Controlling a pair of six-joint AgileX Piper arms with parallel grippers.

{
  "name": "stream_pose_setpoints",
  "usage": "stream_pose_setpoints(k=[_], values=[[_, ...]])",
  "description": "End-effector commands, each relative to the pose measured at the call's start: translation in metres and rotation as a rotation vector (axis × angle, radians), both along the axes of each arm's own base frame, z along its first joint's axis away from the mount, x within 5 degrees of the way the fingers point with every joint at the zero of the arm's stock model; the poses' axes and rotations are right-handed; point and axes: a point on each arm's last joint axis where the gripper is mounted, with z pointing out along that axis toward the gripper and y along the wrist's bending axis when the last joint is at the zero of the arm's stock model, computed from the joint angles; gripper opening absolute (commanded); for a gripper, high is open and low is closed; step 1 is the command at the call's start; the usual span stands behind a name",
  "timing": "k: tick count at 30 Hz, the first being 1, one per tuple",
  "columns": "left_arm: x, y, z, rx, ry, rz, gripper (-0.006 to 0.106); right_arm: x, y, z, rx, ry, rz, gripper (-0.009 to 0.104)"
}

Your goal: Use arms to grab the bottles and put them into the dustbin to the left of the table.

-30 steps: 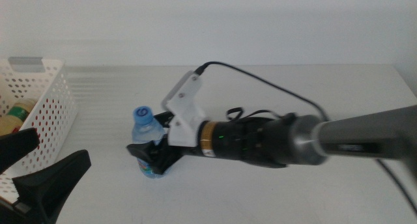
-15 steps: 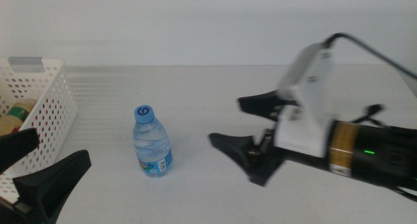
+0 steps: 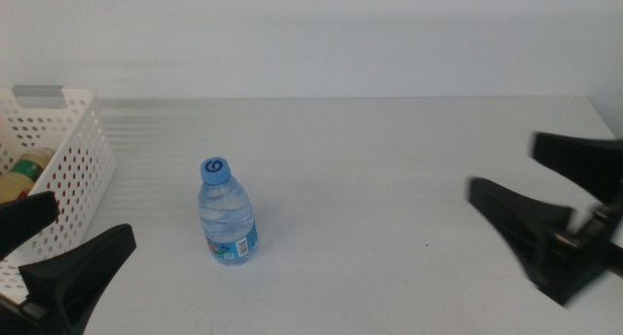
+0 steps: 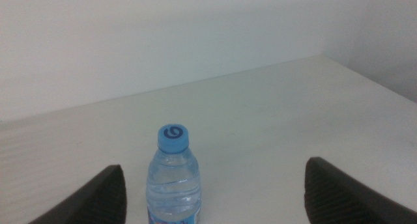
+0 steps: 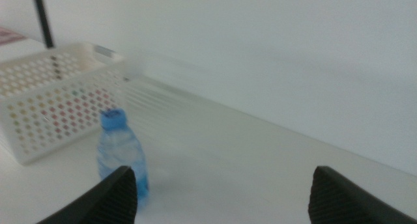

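Observation:
I move my left gripper to the water bottle next and close it around the middle of its body [image 3: 227, 215] [image 4: 173, 195], just above the blue label.
A small clear water bottle [image 3: 228, 216] with a blue cap and label stands upright on the white table [image 3: 389, 179], left of centre; it also shows as the bottle [image 4: 172, 177] and the bottle [image 5: 121, 152] in the wrist views. My left gripper [image 3: 49, 247] waits open at the bottom left corner, apart from the bottle. My right gripper [image 3: 555, 208] is open at the far right edge, holding nothing. The white perforated basket [image 3: 68, 150] at the left holds a yellow-liquid bottle [image 3: 21, 173].
The basket [image 5: 52, 94] stands beyond the water bottle in the right wrist view. A pale wall backs the table's far edge.
My right gripper let go of the water bottle and drew back to the right edge, jaws open. The bottle stays upright where it was set. The left gripper has not moved.

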Motion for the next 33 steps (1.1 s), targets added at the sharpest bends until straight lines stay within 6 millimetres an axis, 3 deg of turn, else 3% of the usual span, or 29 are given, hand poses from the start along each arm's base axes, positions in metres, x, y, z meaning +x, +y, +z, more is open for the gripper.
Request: stream_pose_setpoints(k=[1, 6, 26, 33], values=[[0.001, 0.000, 0.017, -0.065, -0.083, 0.007, 0.090, -0.009, -0.010, 0.014, -0.006, -0.084, -0.023, 0.077], [0.001, 0.000, 0.017, -0.065, -0.083, 0.007, 0.090, -0.020, -0.018, 0.009, -0.095, -0.089, -0.014, 0.077], [0.003, -0.001, 0.021, -0.096, -0.107, 0.014, 0.090, -0.021, -0.018, 0.008, -0.075, -0.066, -0.017, 0.077], [0.035, -0.017, 0.056, -0.041, -0.136, 0.017, 0.089, -0.021, -0.018, 0.008, -0.075, -0.066, -0.017, 0.077]])
